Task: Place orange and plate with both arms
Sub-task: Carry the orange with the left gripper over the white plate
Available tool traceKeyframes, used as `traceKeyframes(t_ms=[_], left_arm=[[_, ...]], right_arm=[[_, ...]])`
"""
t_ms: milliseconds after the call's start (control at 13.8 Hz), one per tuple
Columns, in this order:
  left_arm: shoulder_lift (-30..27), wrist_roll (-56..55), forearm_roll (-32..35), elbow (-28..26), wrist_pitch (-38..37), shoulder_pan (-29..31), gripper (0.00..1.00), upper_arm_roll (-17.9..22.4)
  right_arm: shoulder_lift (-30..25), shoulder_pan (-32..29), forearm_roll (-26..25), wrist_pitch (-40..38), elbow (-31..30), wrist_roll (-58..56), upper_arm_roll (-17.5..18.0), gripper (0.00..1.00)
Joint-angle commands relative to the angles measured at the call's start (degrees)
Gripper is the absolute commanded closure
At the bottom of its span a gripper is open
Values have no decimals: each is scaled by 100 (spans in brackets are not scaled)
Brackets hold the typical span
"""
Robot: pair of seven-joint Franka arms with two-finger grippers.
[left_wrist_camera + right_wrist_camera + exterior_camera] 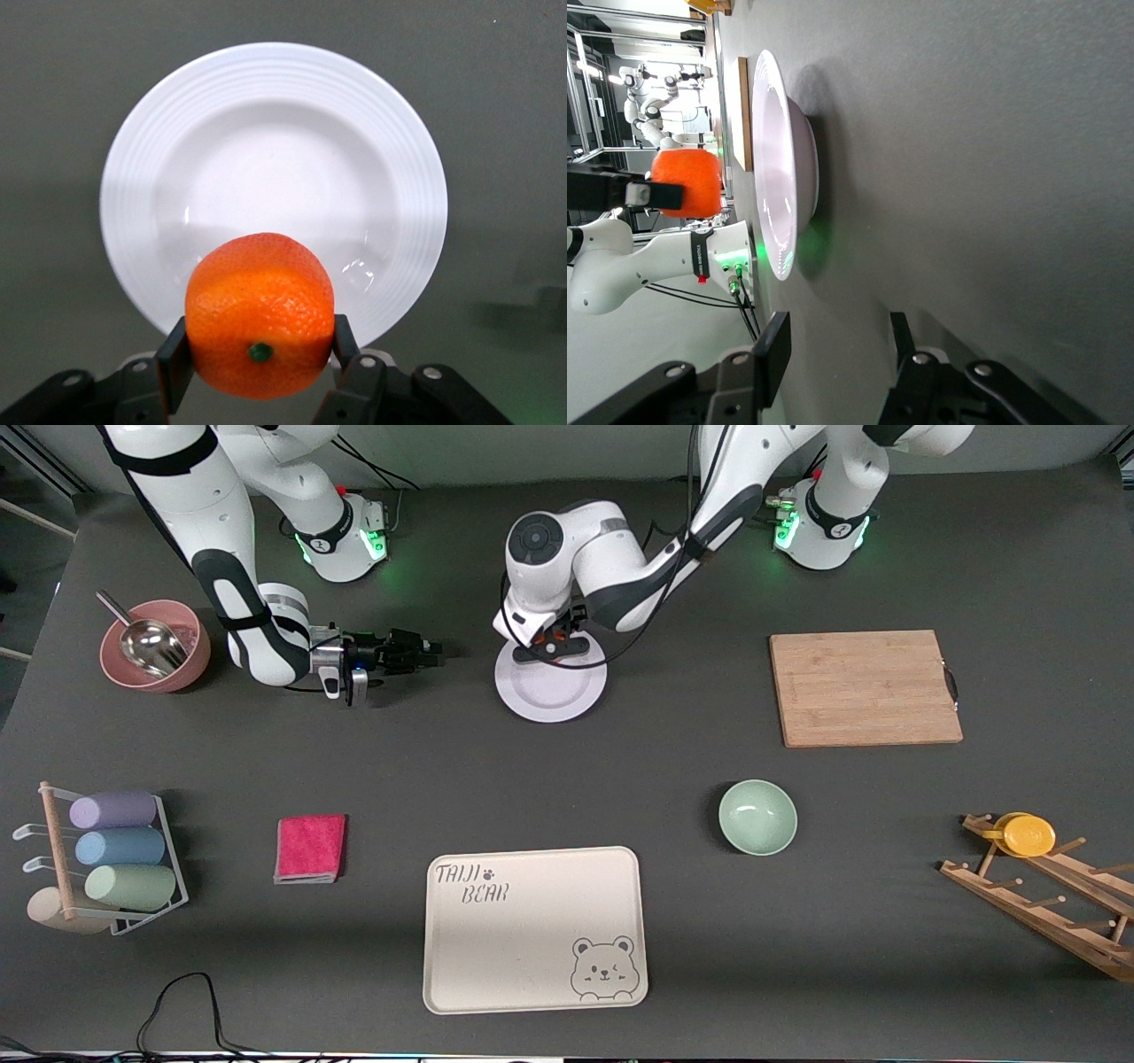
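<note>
My left gripper needs to let go of the orange in the hollow of the white plate [549,670] [285,239], just a little off its middle toward the bases.
The white plate [551,686] lies on the dark table, midway between the arms' bases. My left gripper [555,643] is shut on the orange [260,314] and holds it just over the plate's rim [275,212], at the edge toward the bases. The orange [687,181] also shows in the right wrist view above the plate [780,168]. In the front view only a sliver of orange shows between the fingers. My right gripper [431,655] is open and empty, low over the table beside the plate, toward the right arm's end, pointing at it.
A wooden cutting board [864,687] lies toward the left arm's end. A pale green bowl [757,817] and a cream bear tray [535,928] lie nearer the camera. A pink bowl with a metal scoop [153,646], a pink cloth [310,848], a cup rack [106,861] and a wooden rack [1045,886] with a yellow cup stand around.
</note>
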Motion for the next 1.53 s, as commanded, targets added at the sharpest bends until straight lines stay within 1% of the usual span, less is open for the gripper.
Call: traceKeyframes(t_ms=[0, 145, 509, 582, 655, 727, 800, 945, 1018, 1091, 1164, 1455], left_arm=[[469, -350, 476, 368, 76, -132, 100, 44], [567, -483, 645, 368, 234, -167, 100, 52], [725, -475, 847, 360, 322, -159, 100, 53], [725, -457, 847, 359, 322, -150, 100, 61], [726, -440, 856, 351, 322, -150, 92, 53], [734, -439, 908, 342, 322, -150, 63, 61], [752, -448, 935, 333, 322, -158, 48, 61], [778, -457, 944, 324, 314, -167, 47, 61], [778, -466, 944, 324, 314, -167, 38, 61], [778, -466, 953, 324, 314, -167, 15, 61], [778, -466, 1005, 324, 305, -167, 0, 61], [770, -448, 1049, 324, 261, -150, 0, 61]], right_arm=[[275, 19, 214, -97, 132, -309, -29, 48], [284, 19, 240, -97, 133, -309, -29, 48], [302, 19, 302, -220, 133, -309, -29, 48], [302, 19, 380, -220, 133, -309, -29, 48], [311, 19, 398, -220, 133, -309, -29, 48], [328, 19, 398, -220, 133, -309, -29, 48], [337, 19, 407, -229, 133, -317, -29, 48], [337, 19, 407, -229, 133, -318, -29, 48], [337, 19, 416, -229, 133, -318, -29, 48], [337, 19, 477, -229, 124, -318, -29, 48], [337, 27, 504, -229, 124, -326, -29, 48], [372, 45, 600, -264, 124, -370, -29, 48]])
